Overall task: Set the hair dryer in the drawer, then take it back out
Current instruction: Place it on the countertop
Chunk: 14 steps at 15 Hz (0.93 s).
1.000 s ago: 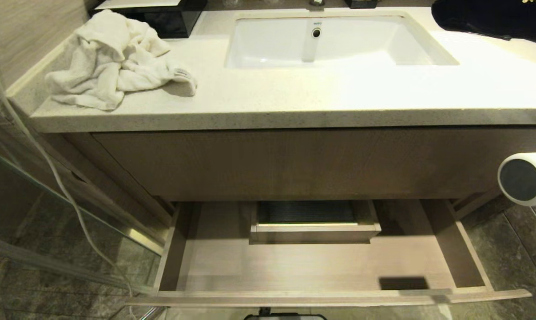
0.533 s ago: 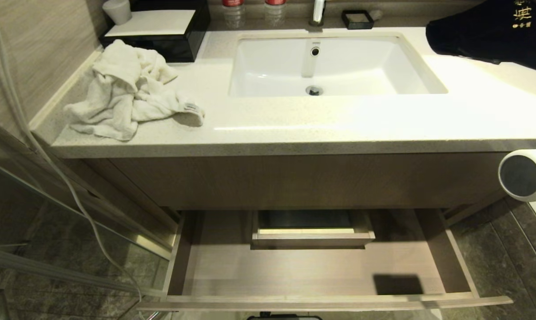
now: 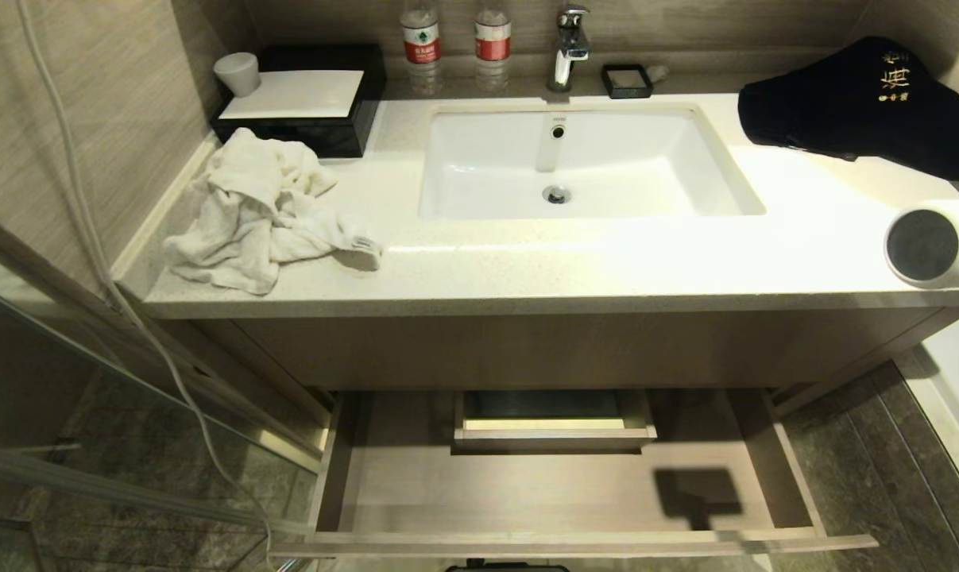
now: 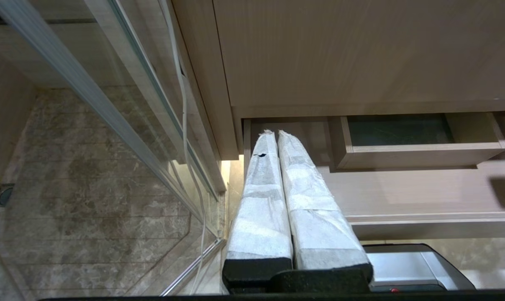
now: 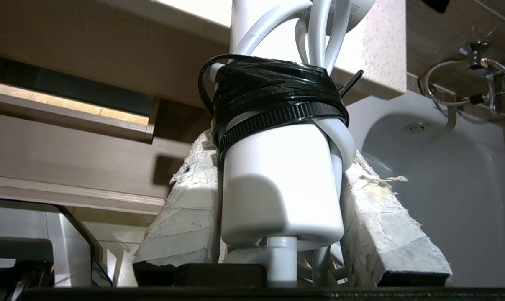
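Observation:
The robot's right gripper needs to put the white hair dryer, now level with the countertop's front edge, down beside the sink, on the countertop (image 3: pixel 840 173) against the black bag.
The white hair dryer (image 3: pixel 924 245) hangs at the far right of the head view, its dark grey round end facing the camera, level with the countertop's front edge. In the right wrist view my right gripper (image 5: pixel 279 152) is shut on the dryer's white handle (image 5: pixel 281 196), with the cord bundled against it under black tape. The light-wood drawer (image 3: pixel 566 545) stands pulled out below the vanity, with nothing on its floor. My left gripper (image 4: pixel 273 133) is shut and empty, parked low by the drawer's left corner (image 4: pixel 424 192).
A white towel (image 3: pixel 257 210) lies on the countertop (image 3: pixel 606 270) left of the sink (image 3: pixel 487 159). A black bag (image 3: pixel 852 103), black box (image 3: pixel 304 103), bottles (image 3: pixel 420 36) and faucet (image 3: pixel 570 40) stand behind. A glass panel (image 3: pixel 90 381) and hanging cord (image 3: pixel 129 318) are left, a bathtub (image 5: pixel 444 175) right.
The whole head view has shifted as the camera rose, showing more of the counter's back. The held dryer, below the countertop edge before, is now level with it.

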### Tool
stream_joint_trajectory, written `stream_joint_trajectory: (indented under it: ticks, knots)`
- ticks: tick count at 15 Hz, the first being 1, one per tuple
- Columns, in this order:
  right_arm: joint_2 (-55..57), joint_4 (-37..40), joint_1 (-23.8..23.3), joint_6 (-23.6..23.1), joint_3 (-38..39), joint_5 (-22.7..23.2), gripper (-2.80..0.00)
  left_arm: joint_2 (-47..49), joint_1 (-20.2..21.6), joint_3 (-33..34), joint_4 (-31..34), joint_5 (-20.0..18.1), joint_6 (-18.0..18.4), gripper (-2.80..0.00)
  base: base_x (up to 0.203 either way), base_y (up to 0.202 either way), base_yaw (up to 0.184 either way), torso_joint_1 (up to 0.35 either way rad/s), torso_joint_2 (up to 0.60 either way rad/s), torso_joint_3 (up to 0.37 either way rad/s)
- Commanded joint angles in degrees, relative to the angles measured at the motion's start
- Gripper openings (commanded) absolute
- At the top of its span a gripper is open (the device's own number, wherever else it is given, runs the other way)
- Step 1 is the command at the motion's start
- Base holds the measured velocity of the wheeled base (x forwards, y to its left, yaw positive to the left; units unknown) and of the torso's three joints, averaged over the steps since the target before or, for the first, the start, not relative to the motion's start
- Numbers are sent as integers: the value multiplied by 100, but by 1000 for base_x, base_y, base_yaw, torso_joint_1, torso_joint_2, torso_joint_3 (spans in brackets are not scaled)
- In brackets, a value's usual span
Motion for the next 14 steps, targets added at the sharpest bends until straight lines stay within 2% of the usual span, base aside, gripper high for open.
stream_joint_trajectory:
  ticks: [1,6,8,10,14]
  knots:
    - [1356,29,20,-13,-930,-5,-280,6,0,9,4,0,-5,-280,0,0,0,82,-198,-68]
    - [3726,156,0,2,-3524,-34,-280,6,0,9,4,0,4,-280,0,0,0,0,0,0]
    - [4574,168,-27,-3,-4255,-25,-280,6,0,9,4,0,-5,-280,0,0,0,0,0,0]
    - [5225,114,-83,29,-4646,11,-280,6,0,9,4,0,-1,-280,0,0,0,0,0,0]
    - [6009,50,-104,46,-4946,49,-280,6,0,9,4,0,-5,-280,0,0,0,0,0,0]
